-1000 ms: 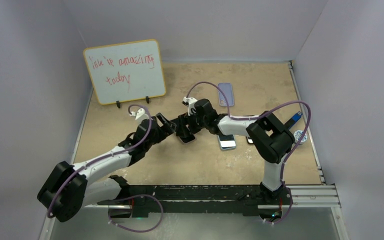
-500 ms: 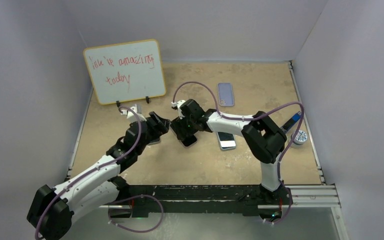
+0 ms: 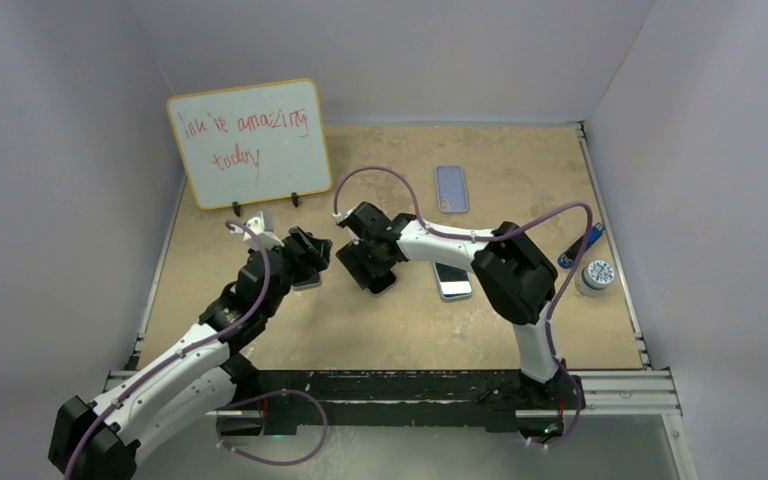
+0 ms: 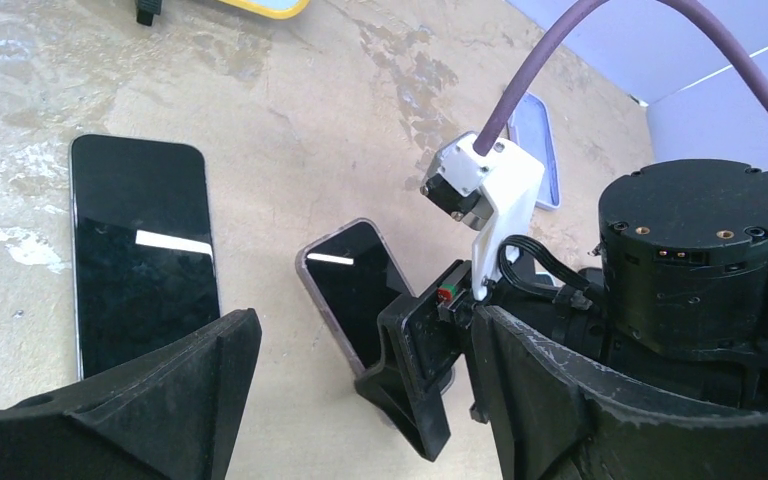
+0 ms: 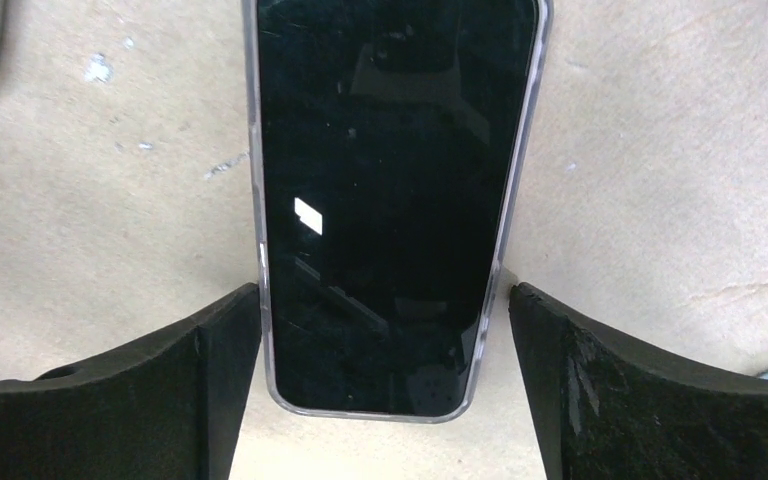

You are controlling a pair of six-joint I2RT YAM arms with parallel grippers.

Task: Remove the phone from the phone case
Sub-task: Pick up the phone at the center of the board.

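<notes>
The cased phone lies flat on the tabletop, so my right gripper should lift it by its near end before my left gripper takes the phone's long side [image 5: 257,150].
A black phone in a clear phone case [image 5: 390,200] lies flat on the table, screen up. My right gripper [image 5: 385,292] stands open astride its near end, one finger close on each side, gripping nothing. From above, the right gripper [image 3: 365,266] covers most of the cased phone [image 3: 381,283]. My left gripper [image 3: 304,262] hangs open just to the left, apart from it. The left wrist view shows the cased phone [image 4: 350,285] ahead between the left gripper's [image 4: 365,318] fingers, with a right finger over it.
A bare black phone [image 4: 140,265] lies left of the cased one. A light phone [image 3: 452,282] sits to the right, a lilac case [image 3: 451,188] farther back. A whiteboard [image 3: 250,142] stands back left. A blue battery [image 3: 580,245] and small round tin [image 3: 594,275] are at the right edge.
The left arm has pulled back to the left, away from the right gripper. The right gripper has shifted left over the cased phone and its jaws have spread wider.
</notes>
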